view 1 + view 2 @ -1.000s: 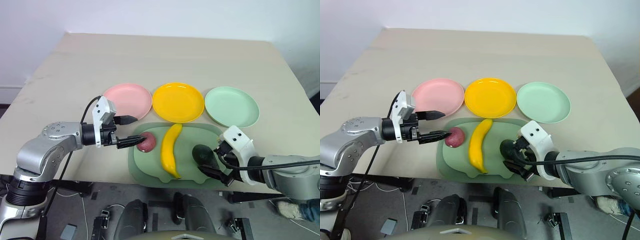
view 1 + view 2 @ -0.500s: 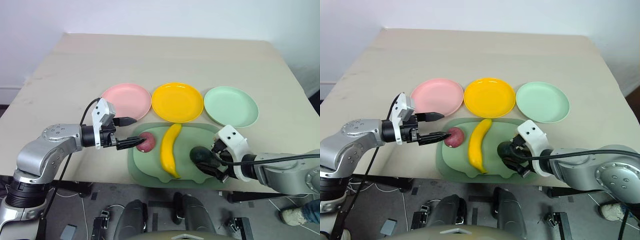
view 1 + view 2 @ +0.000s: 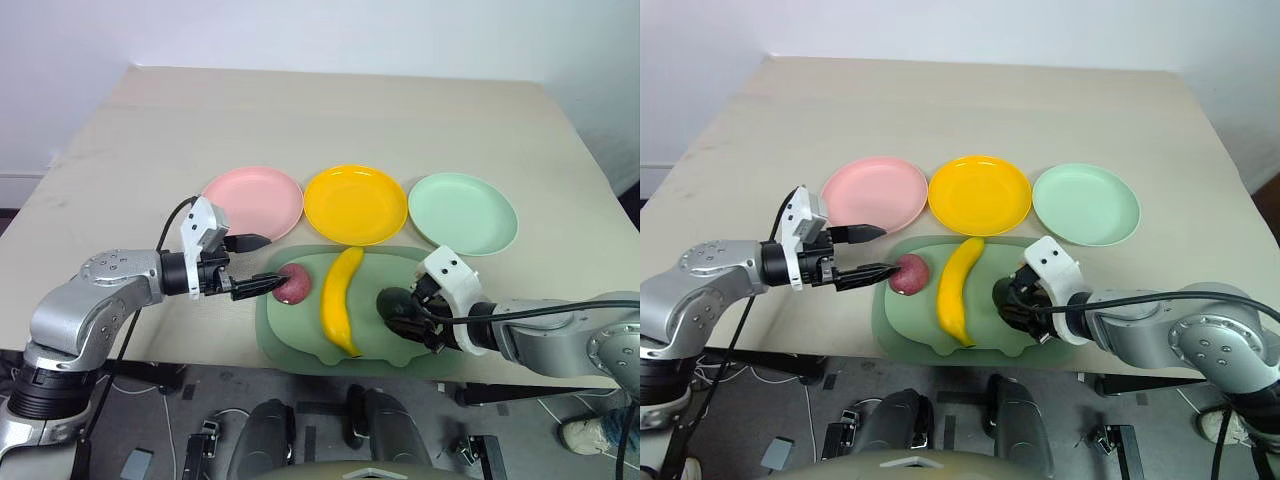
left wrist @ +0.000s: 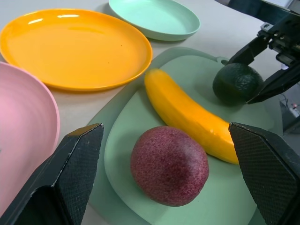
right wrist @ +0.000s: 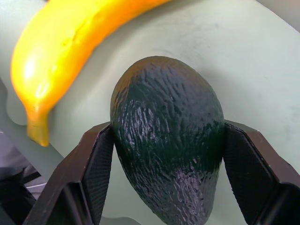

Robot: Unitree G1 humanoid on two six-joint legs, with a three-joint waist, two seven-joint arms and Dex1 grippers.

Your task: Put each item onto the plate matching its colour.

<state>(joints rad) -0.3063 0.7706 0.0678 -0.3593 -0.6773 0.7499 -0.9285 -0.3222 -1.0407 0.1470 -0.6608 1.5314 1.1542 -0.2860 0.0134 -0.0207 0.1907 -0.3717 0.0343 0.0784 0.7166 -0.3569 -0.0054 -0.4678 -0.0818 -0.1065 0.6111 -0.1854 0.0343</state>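
Note:
The robot's right gripper will release the avocado near the middle of the mint green plate [image 3: 453, 206], a little toward the yellow plate.
The dark green avocado [image 5: 166, 136] lies on the sage-green tray [image 3: 300, 335], and my right gripper [image 3: 412, 312] is shut on it, its fingers [image 5: 93, 168] pressed against both sides. The yellow banana [image 3: 340, 298] lies along the middle of the tray. At the tray's left end sits the reddish-purple fruit [image 3: 295, 283]. My left gripper [image 3: 256, 263] is open just left of the fruit, its lower fingertip close to it. Behind the tray stand the pink plate [image 3: 255, 200], the yellow plate [image 3: 355, 203] and the mint green plate [image 3: 463, 212], each with nothing on it.
The tray lies at the table's near edge [image 3: 200, 352], right in front of the three plates. Bare tabletop [image 3: 330, 110] stretches behind the plates to the far edge and the wall.
My right gripper has slid in toward the avocado and closed its fingers onto it. The left gripper has kept its place beside the fruit.

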